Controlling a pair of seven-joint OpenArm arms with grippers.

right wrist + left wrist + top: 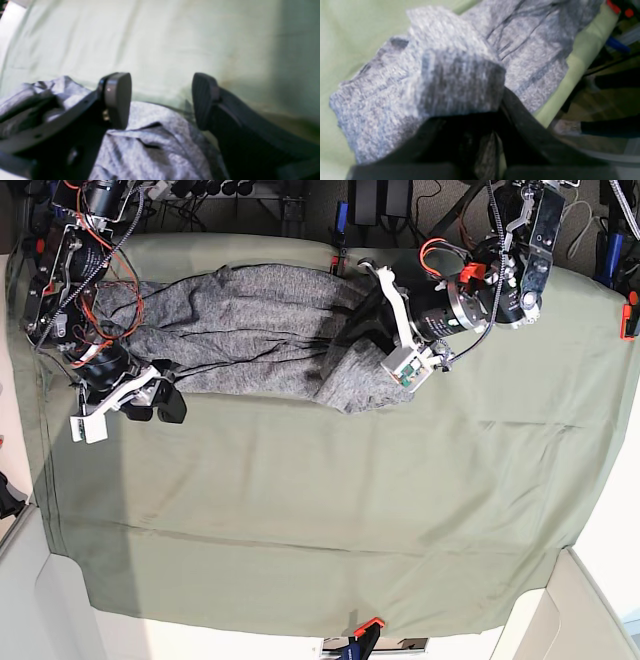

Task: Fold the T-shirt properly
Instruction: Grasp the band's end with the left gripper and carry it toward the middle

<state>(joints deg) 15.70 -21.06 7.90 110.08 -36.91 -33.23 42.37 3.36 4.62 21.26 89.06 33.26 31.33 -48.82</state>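
Observation:
The T-shirt's folded end bunches in a lump at my left gripper, so my left gripper will lay it down, then push the loose folds (341, 355) flat with its closed tips.
The heather-grey T-shirt (250, 330) lies spread along the far side of the olive-green cloth (300, 510), with one end folded up in a lump near the middle. My left gripper (362, 328) is shut on that folded end. In the left wrist view the T-shirt (395, 95) drapes over my left gripper (496, 110), and a strip of the knit is pinched between its black fingers. My right gripper (165, 402) is open and empty at the shirt's other end. In the right wrist view my right gripper (161, 100) hovers just above the T-shirt (155, 142), its pads wide apart.
The cloth's edge (572, 80) drops off close to the left gripper, with floor and cables beyond. An orange clamp (366, 626) holds the near edge and a red one (629, 315) the right edge. Wires and electronics (90, 240) crowd the far left corner.

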